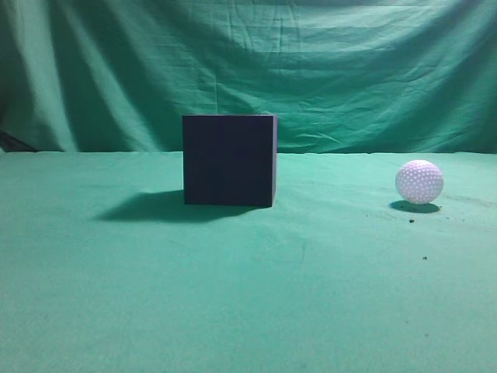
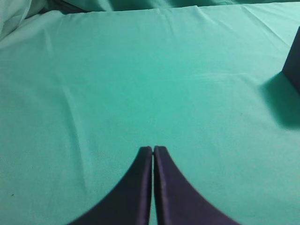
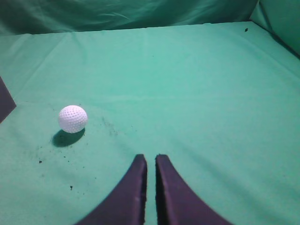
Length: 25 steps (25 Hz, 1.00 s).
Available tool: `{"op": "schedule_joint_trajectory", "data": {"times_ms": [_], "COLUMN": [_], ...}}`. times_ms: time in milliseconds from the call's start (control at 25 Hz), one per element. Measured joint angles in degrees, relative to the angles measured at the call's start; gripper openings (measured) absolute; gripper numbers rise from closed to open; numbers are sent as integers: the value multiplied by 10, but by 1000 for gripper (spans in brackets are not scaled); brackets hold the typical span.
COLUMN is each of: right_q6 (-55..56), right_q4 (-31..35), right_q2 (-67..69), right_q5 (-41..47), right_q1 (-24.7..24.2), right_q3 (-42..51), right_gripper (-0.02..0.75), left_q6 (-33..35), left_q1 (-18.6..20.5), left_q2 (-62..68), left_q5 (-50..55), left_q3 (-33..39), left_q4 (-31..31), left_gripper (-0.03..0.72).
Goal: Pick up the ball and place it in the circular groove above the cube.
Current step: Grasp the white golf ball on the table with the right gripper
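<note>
The white dimpled ball must go onto the dark cube, so my right gripper should close on the opposite sides (image 1: pixel 419 181) (image 3: pixel 72 119) of the ball.
The dark cube (image 1: pixel 229 160) stands on the green cloth at the middle of the exterior view. Its top face and any groove are hidden at this eye-level angle. The white dimpled ball (image 1: pixel 419 182) rests on the cloth to the cube's right, well apart from it. In the right wrist view the ball (image 3: pixel 72 118) lies ahead and to the left of my right gripper (image 3: pixel 151 158), which is shut and empty with a thin slit between the fingers. My left gripper (image 2: pixel 153 149) is shut and empty; an edge of the cube (image 2: pixel 294 61) shows at its far right.
Green cloth (image 1: pixel 248 295) covers the table, and a green curtain (image 1: pixel 311 62) hangs behind it. A few dark specks (image 3: pixel 70 187) lie on the cloth near the ball. Neither gripper shows in the exterior view.
</note>
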Motion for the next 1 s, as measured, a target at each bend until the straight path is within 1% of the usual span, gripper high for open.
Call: {"op": "schedule_joint_trajectory", "data": {"times_ms": [800, 880, 1000], "right_q6": [0, 1, 6], "right_q4": [0, 18, 77], "right_q2": [0, 0, 0], "right_q5": [-3, -25, -108], "right_q1": [0, 0, 0], "right_q3": [0, 0, 0], "right_gripper": [49, 49, 49], "left_q6": [0, 0, 0], "left_q1": [0, 0, 0], "left_q2": [0, 0, 0], "left_q5": [0, 0, 0], "left_q3": [0, 0, 0], "left_q4": [0, 0, 0], "left_gripper": [0, 0, 0]}}
